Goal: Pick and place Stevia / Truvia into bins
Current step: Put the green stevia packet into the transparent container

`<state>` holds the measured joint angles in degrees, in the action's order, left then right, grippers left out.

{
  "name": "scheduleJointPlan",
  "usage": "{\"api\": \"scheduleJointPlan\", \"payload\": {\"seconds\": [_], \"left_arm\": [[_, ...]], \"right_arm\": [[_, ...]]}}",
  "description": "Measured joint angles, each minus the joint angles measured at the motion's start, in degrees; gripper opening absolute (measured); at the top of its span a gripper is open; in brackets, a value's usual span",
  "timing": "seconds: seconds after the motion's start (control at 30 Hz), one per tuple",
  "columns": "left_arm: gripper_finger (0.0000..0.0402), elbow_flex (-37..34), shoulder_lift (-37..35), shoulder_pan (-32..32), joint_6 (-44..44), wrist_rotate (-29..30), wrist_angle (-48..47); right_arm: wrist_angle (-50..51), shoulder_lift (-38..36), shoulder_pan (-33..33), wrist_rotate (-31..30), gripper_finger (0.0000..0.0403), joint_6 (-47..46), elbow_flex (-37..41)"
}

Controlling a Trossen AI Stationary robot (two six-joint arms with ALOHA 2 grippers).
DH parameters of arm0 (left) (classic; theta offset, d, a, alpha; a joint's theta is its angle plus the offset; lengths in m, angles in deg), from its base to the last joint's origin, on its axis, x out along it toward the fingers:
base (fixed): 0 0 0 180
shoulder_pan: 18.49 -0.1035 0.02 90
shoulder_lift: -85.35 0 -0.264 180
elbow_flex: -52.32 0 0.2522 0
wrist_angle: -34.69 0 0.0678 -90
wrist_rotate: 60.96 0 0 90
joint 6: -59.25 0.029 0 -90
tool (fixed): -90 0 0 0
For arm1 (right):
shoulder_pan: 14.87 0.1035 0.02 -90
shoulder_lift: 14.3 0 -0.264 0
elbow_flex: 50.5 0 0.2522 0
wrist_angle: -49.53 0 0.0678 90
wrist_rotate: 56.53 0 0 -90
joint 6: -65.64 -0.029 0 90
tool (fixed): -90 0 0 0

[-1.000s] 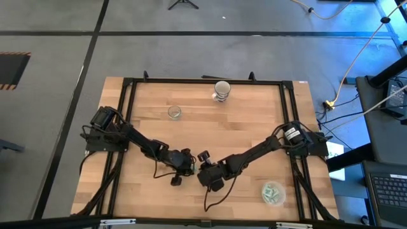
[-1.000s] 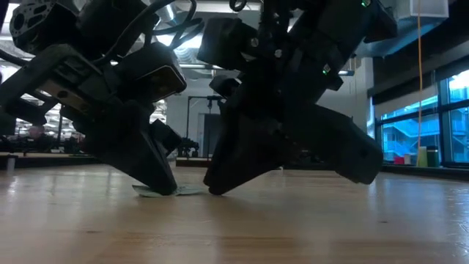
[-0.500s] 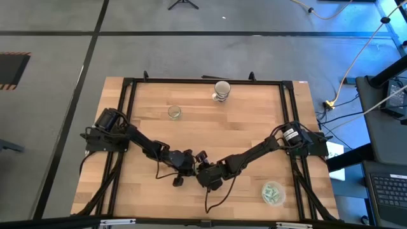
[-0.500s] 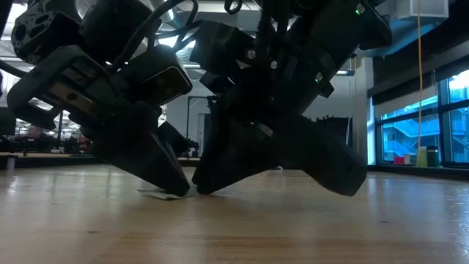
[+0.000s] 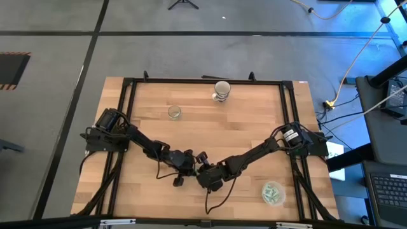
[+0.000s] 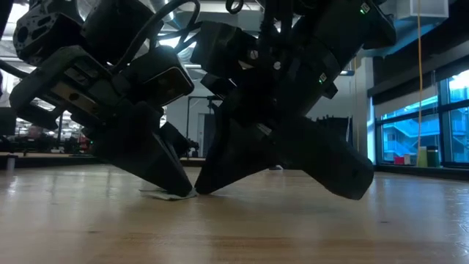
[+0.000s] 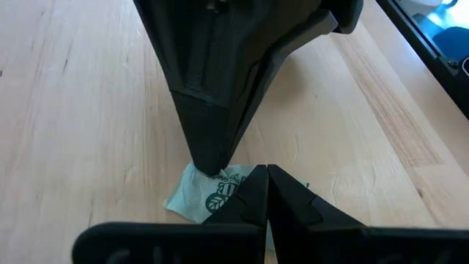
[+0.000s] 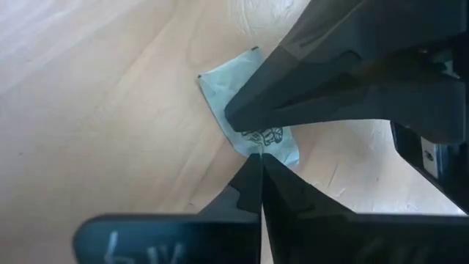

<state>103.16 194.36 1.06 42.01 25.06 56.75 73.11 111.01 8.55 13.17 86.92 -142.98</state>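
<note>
Next, I let go of the pale green sachet with my right gripper on top of the sachets in the clear round bin (image 5: 273, 193).
One white sachet with green print (image 7: 209, 194) lies flat on the wooden table near its near edge; the right wrist view also shows this sachet (image 8: 229, 86). Both grippers stand tip to tip on it, the right one pinching its end. My left gripper (image 7: 267, 173) is shut and slants down from the table's left. My right gripper (image 8: 258, 157) is shut on the sachet's end and slants down from the right. In the low view the left gripper (image 6: 183, 192) and the right gripper (image 6: 200, 189) almost meet above the sachet (image 6: 160, 194). The clear round bin (image 5: 273, 193), with sachets inside, sits near the table's near right corner. My left gripper presses its shut fingertips (image 8: 233, 119) down on the sachet's middle, slanting down from the table's left. The sachet lies flat on the table under them. My right gripper pinches the sachet's end (image 7: 220, 177) between its fingertips, slanting down from the table's right, opposite the left gripper.
A small clear cup (image 5: 174, 112) and a white cup (image 5: 221, 90) stand toward the table's far edge. A black frame (image 5: 127, 81) runs around the tabletop. Bare wood lies between the grippers and the bin.
Both grippers, the left shut and the right pinching the sachet's end, have drawn toward each other over the sachet: the left has shifted toward the table's right, the right toward its left. Their tips now nearly meet. The sachet stays flat on the table beneath them.
</note>
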Motion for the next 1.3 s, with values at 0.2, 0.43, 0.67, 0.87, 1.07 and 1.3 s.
{"api": "scheduleJointPlan", "payload": {"seconds": [0.2, 0.43, 0.67, 0.87, 1.07, 1.3], "left_arm": [[0.0001, 0.0, -0.2, 0.0, 0.0, -0.4, -0.5], [0.0017, -0.1, -4.7, -1.3, 0.2, -2.6, -8.2], [0.0049, -0.2, -13.9, -3.0, 2.8, -1.8, -12.3], [0.0069, -0.2, -23.2, -3.5, 3.0, 2.5, -22.6], [0.0067, -0.2, -30.4, -3.5, 1.8, 6.8, -31.0], [0.0063, -0.2, -34.9, -3.5, -2.0, 11.8, -31.3]], "right_arm": [[0.2, 0.0, 0.0, 0.1, 0.0005, -2.8, 0.0], [2.2, -1.4, 0.0, 1.3, 0.0002, -7.8, -0.3], [8.9, -1.9, 0.1, 0.9, 0.0001, -10.7, -2.6], [23.2, -4.9, 0.4, 0.8, 0.0001, -20.5, -7.2], [48.1, -12.6, 2.5, 6.3, 0.0, -43.6, -17.0], [70.5, -20.7, 11.5, 10.4, 0.0, -80.0, -26.8]]}}
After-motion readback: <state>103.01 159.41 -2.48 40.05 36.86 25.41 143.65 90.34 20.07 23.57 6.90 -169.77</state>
